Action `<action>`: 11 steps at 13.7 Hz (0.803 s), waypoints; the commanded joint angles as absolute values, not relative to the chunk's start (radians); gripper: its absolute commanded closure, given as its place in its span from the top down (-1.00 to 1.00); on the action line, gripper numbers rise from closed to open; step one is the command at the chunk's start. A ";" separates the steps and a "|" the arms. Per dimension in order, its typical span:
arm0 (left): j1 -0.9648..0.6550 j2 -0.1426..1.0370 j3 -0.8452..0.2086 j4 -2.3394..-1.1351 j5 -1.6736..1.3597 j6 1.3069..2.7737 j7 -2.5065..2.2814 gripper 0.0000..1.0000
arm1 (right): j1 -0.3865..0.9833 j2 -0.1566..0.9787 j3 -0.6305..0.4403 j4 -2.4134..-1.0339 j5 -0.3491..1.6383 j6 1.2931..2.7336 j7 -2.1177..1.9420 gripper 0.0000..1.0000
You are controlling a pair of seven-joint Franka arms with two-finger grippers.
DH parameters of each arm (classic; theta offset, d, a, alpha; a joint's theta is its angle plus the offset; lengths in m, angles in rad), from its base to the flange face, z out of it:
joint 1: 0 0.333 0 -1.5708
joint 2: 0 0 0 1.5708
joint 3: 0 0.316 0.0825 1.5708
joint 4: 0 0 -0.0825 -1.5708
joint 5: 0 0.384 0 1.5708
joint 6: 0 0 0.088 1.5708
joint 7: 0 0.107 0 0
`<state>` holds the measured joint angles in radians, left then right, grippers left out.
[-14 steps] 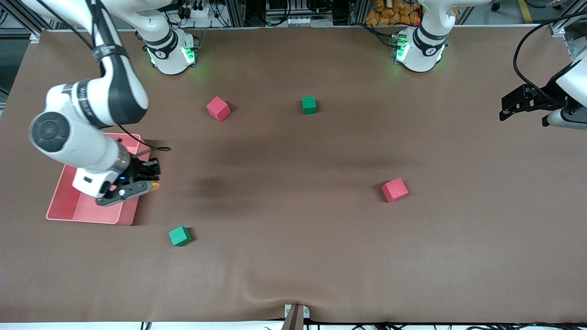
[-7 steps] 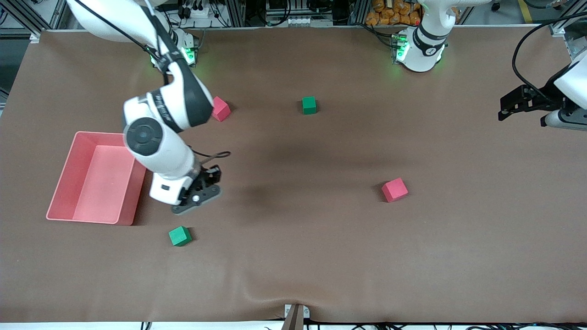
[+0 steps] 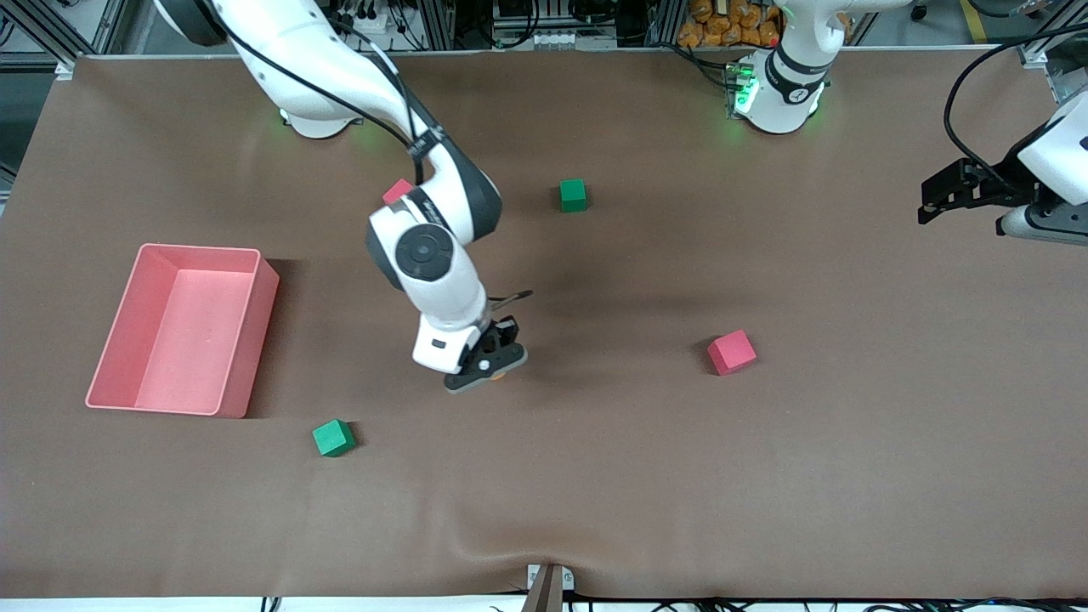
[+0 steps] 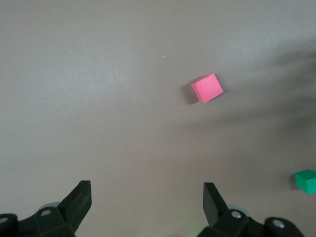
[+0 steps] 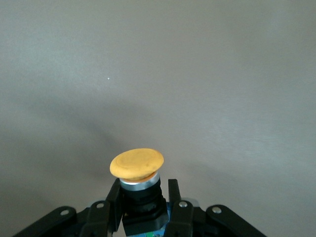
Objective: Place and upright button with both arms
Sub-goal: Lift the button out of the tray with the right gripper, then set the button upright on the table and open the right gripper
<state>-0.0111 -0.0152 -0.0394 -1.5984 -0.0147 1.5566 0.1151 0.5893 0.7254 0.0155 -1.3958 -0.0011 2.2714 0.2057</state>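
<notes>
My right gripper will release the button on the bare table [image 3: 563, 327] just past its fingertips, toward the uncovered pink-red cube.
My right gripper [image 3: 493, 367] is low over the middle of the table and is shut on the button [image 3: 500, 376]. In the right wrist view the button's round orange cap [image 5: 137, 164] sticks out past the fingers [image 5: 174, 195], which clamp its black body from both sides. Only bare brown table shows under it. My left gripper [image 3: 925, 201] waits open and empty above the left arm's end of the table. In the left wrist view its two black fingertips [image 4: 213, 196] stand wide apart with nothing between them.
A pink-red tray [image 3: 259, 314] stands at the right arm's end. A pink-red cube [image 3: 731, 352] and two green cubes [image 3: 573, 195] [image 3: 332, 438] lie on the table. Another pink-red cube [image 3: 396, 190] is half hidden by the right arm. The left wrist view shows a pink-red cube [image 4: 207, 88] and a green cube [image 4: 306, 180].
My right arm has swung from over the pink-red tray to the middle of the table, carrying the button. The left arm has barely moved.
</notes>
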 commanded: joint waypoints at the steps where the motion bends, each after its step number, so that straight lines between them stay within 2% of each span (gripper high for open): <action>1: -0.017 -0.014 -0.043 -1.594 0.003 1.543 0.113 1.00 | 0.644 0.791 0.005 -1.295 -0.002 2.252 0.323 -0.71; 6: -0.015 -0.008 -0.055 -1.595 0.005 1.542 0.118 1.00 | 0.705 0.842 0.006 -1.264 0.003 2.250 0.510 -0.89; 11: -0.017 -0.005 -0.055 -1.594 0.005 1.542 0.120 1.00 | 0.767 0.880 0.005 -1.264 0.000 2.240 0.638 -0.88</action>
<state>-0.0130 -0.0071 -0.0525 -1.6003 -0.0147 1.5525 0.1164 0.7396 0.8428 0.0157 -1.3146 -0.0006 2.2612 0.5815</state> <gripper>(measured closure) 0.000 0.604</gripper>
